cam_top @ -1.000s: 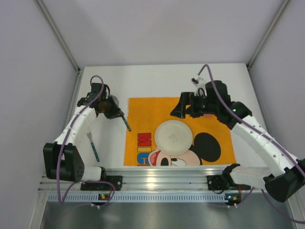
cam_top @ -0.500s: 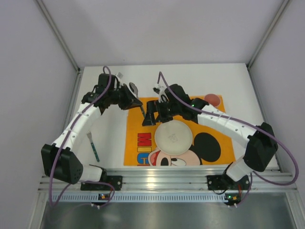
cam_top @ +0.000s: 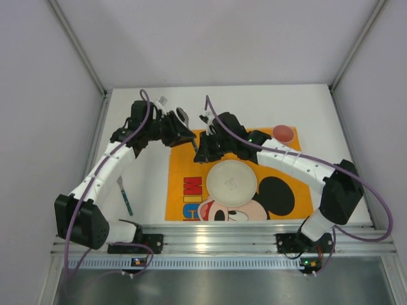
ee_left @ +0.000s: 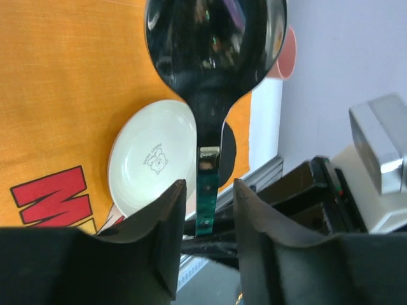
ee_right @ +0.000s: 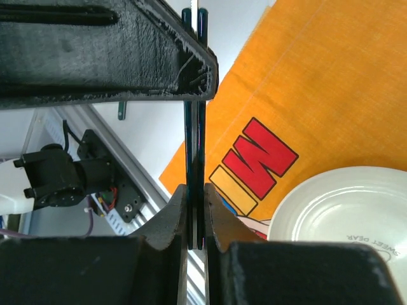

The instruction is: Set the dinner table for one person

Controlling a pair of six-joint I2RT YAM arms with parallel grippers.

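Observation:
My right hand should set the spoon on the mat's black ear (cam_top: 271,189) beside the white plate.
A spoon (cam_top: 182,117) with a shiny bowl and a green handle hangs in the air over the back left corner of the orange Mickey Mouse mat (cam_top: 299,190). My right gripper (cam_top: 198,152) is shut on its handle (ee_right: 194,146), which is pinched edge-on between the pads. My left gripper (cam_top: 184,135) is open. The handle (ee_left: 206,203) stands between its jaws with a gap on each side. A white plate (cam_top: 232,182) lies on the mat, on the white dinner table (cam_top: 146,171).
A green-handled fork (cam_top: 124,194) lies on the table left of the mat. A pink cup (cam_top: 283,133) sits at the mat's back right corner. The aluminium rail (cam_top: 216,232) and both arm bases run along the near edge. Grey walls close in the sides.
My right arm swung left across the mat to the spoon and shut on its handle. My left gripper lifted the spoon toward the mat, then opened off the handle.

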